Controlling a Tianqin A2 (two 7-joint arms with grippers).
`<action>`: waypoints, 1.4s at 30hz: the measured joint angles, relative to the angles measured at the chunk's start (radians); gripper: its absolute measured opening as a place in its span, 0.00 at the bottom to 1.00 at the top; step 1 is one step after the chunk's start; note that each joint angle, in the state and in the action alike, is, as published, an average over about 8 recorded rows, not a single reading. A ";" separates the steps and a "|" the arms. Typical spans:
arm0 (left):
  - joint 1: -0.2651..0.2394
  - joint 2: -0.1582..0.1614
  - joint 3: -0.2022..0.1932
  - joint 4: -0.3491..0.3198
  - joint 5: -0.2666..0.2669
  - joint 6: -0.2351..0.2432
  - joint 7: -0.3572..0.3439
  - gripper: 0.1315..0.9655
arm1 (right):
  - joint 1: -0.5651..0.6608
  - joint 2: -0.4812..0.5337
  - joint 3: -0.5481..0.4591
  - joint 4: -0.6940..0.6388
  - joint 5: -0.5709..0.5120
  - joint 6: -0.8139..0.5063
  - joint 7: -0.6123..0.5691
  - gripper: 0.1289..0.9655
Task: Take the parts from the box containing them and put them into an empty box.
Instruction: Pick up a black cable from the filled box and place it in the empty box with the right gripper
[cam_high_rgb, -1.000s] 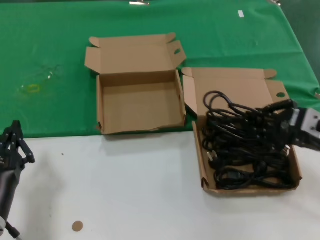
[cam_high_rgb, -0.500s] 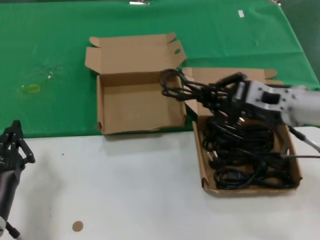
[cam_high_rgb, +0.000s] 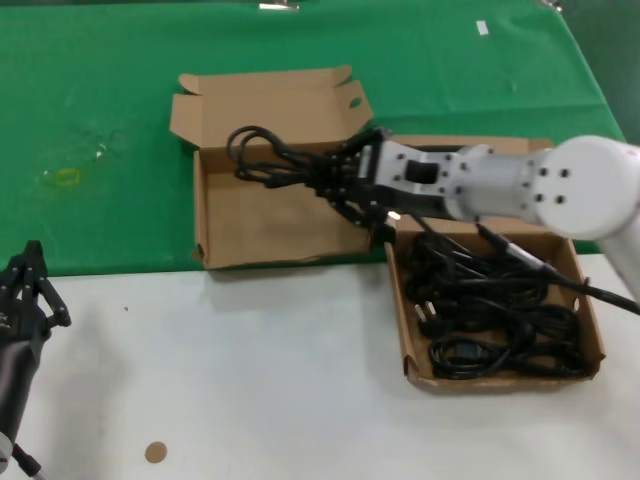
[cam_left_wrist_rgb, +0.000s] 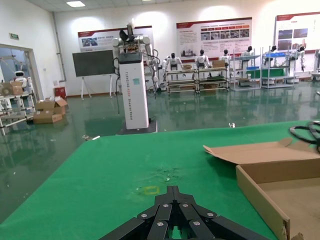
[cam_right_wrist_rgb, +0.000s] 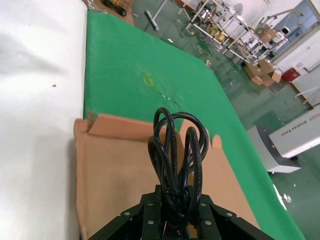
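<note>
The black power cord coil, now held above the empty box's floor, will be let go by my right gripper on the empty box's bottom, near its flap side (cam_high_rgb: 272, 193) (cam_right_wrist_rgb: 164, 177).
My right gripper (cam_high_rgb: 335, 180) is shut on a black power cord coil (cam_high_rgb: 275, 160) and holds it above the floor of the empty box (cam_high_rgb: 199, 205), the left one with an oval flap hole. In the right wrist view the coil (cam_right_wrist_rgb: 175, 150) sticks out from between the fingers over that box's brown floor (cam_right_wrist_rgb: 115, 170). The low box containing the parts (cam_high_rgb: 398, 310) lies to the right with several black cords (cam_high_rgb: 490, 320) in it, partly hidden by my right arm. My left gripper (cam_high_rgb: 25, 285) is parked at the near left, shut and empty.
Only the right box straddles the edge between the green cloth (cam_high_rgb: 100, 100) and the white table (cam_high_rgb: 250, 380); the empty box lies on the cloth. A small brown disc (cam_high_rgb: 154, 452) lies near the front left. The left wrist view shows the empty box's wall (cam_left_wrist_rgb: 260, 200) on the cloth.
My right gripper has lifted a cord coil out of the right box and carried it left, from over that box to above the empty box. The left arm has not moved.
</note>
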 joint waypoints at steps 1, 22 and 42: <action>0.000 0.000 0.000 0.000 0.000 0.000 0.000 0.01 | 0.010 -0.016 -0.005 -0.021 -0.004 0.005 -0.008 0.13; 0.000 0.000 0.000 0.000 0.000 0.000 0.000 0.01 | 0.157 -0.226 -0.019 -0.444 0.065 0.094 -0.218 0.14; 0.000 0.000 0.000 0.000 0.000 0.000 0.000 0.01 | 0.209 -0.271 0.005 -0.609 0.136 0.140 -0.351 0.32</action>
